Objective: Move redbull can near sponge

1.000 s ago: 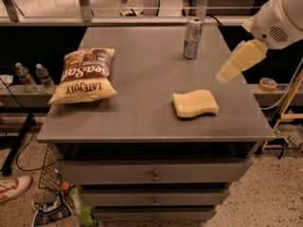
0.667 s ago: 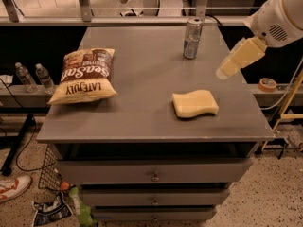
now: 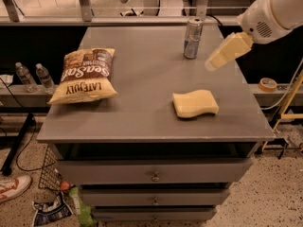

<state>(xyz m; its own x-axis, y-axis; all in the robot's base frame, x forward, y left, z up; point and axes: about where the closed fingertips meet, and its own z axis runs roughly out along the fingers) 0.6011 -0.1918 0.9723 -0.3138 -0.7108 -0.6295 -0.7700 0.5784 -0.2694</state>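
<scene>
Next, I should grip the upper part of the redbull can point(image 3: 194, 24), leaving its lower body free below my fingers.
The redbull can point(image 3: 192, 38), slim and silver-and-blue, stands upright at the back right of the grey table top point(image 3: 142, 79). The pale yellow sponge point(image 3: 195, 103) lies flat near the table's front right, well apart from the can. My gripper point(image 3: 211, 64), cream coloured on a white arm, hangs over the table's right side. It is a little to the right of the can, slightly nearer the front, and touches nothing. It holds nothing that I can see.
A brown-and-yellow chip bag point(image 3: 85, 74) lies on the left part of the table. Drawers point(image 3: 154, 176) sit below the front edge. Two water bottles point(image 3: 33, 77) stand on a low shelf at left. A tape roll point(image 3: 268, 84) rests on a ledge at right.
My gripper has moved left and slightly back, closer to the redbull can. The can, sponge and chip bag have not moved.
</scene>
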